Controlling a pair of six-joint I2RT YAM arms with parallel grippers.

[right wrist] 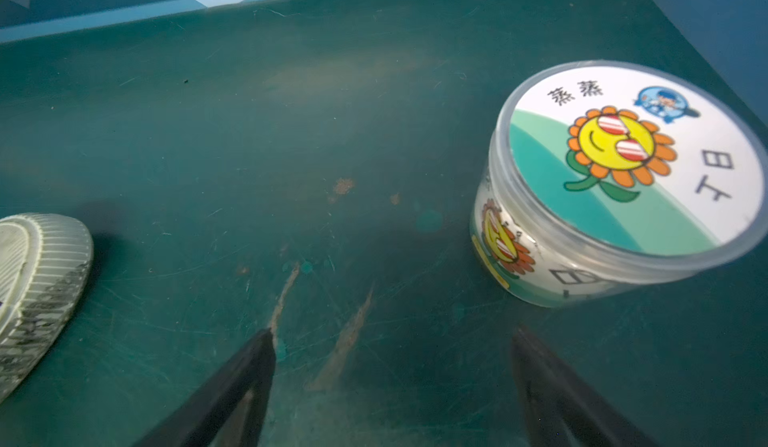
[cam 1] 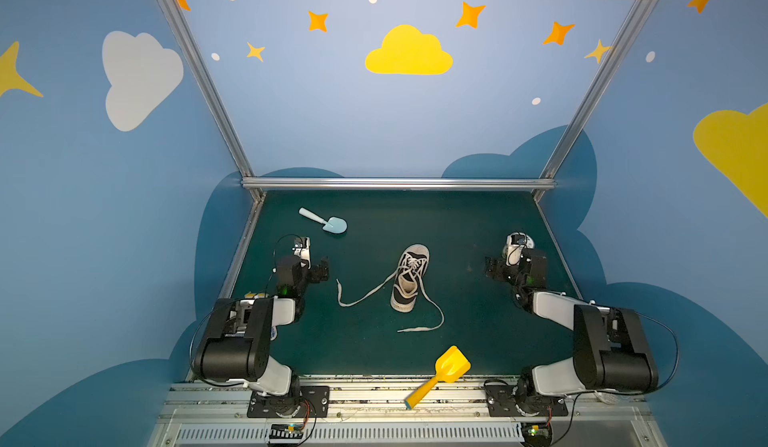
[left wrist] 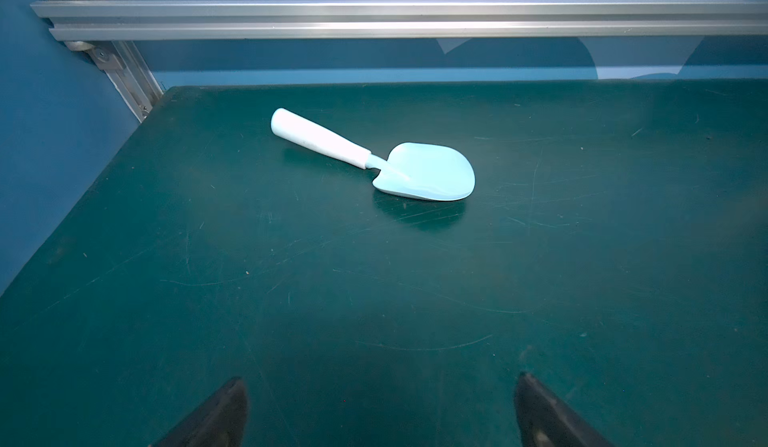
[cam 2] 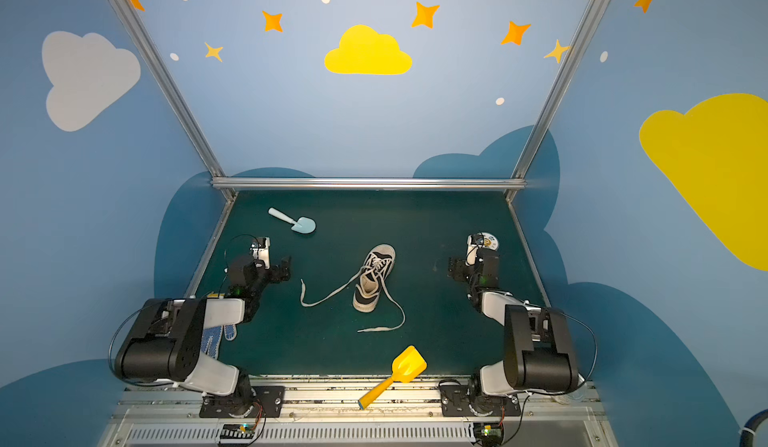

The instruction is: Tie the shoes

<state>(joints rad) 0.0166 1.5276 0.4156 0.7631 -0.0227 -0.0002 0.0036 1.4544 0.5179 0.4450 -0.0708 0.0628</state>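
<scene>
Next, I close my right gripper on the bend of the cream lace (cam 1: 442, 315) that is nearest the yellow scoop, a little before the loose end of that lace.
A small black canvas shoe (cam 1: 409, 278) (cam 2: 374, 278) with a white sole lies mid-table, toe pointing away. Its cream laces are untied. One lace (cam 1: 365, 295) trails out to the left, the other (cam 1: 415, 329) curls toward the front. My left gripper (cam 1: 321, 268) (left wrist: 380, 378) hovers left of the shoe, open and empty. My right gripper (cam 1: 492, 268) (right wrist: 392, 332) hovers to its right, open and empty as well. The white toe cap (right wrist: 37, 274) shows at the edge of the right wrist view.
A light blue trowel (cam 1: 324, 221) (left wrist: 374, 158) lies at the back left. A yellow scoop (cam 1: 444, 372) overhangs the front edge. A sunflower-labelled jar (right wrist: 615, 183) (cam 2: 488, 241) stands beside my right gripper. A blue-dotted glove (cam 2: 216, 339) lies under the left arm.
</scene>
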